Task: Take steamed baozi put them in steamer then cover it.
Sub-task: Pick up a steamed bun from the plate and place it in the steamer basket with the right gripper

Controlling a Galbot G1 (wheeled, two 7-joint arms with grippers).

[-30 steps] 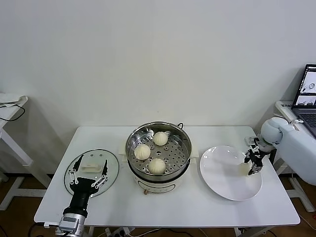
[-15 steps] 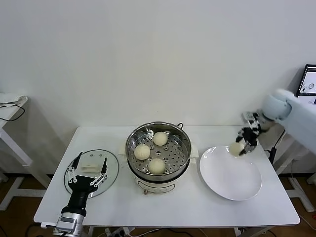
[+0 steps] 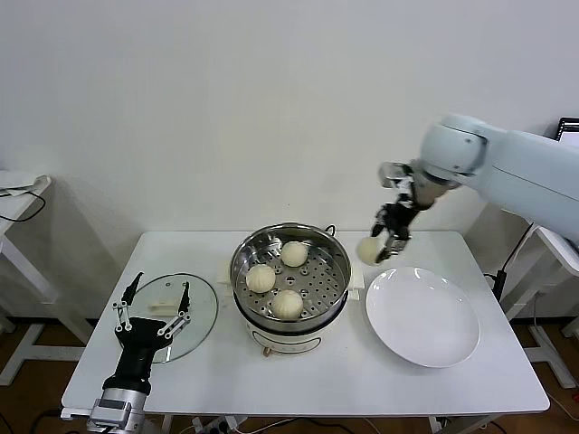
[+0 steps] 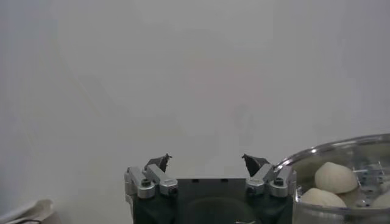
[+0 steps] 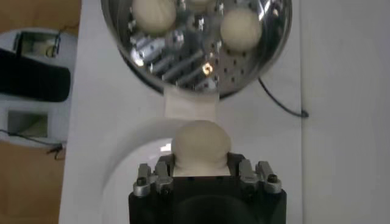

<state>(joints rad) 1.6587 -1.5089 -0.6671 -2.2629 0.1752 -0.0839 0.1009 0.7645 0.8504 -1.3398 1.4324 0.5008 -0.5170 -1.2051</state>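
My right gripper should release its baozi, now held between steamer and plate, on the bare part of the steamer's tray (image 3: 320,282) (image 5: 189,53) that is nearest the white plate.
The steel steamer (image 3: 291,242) stands at the table's middle with three baozi (image 3: 288,303) on its perforated tray; it also shows in the right wrist view (image 5: 201,61). My right gripper (image 3: 378,244) is shut on the fourth baozi (image 3: 369,250) and holds it in the air between the steamer's right rim and the plate; the bun fills the jaws in the right wrist view (image 5: 201,146). The glass cover (image 3: 194,312) lies flat on the table at the left. My left gripper (image 3: 151,310) is open and empty above the cover's near edge.
A flat white plate (image 3: 422,316) lies empty right of the steamer. A laptop edge (image 3: 570,129) shows at far right, and a side table (image 3: 18,194) at far left. The left wrist view shows the wall and the steamer's rim (image 4: 341,149).
My right gripper lifted the baozi off the plate and carried it up and left toward the steamer. My left arm shifted slightly left over the cover.
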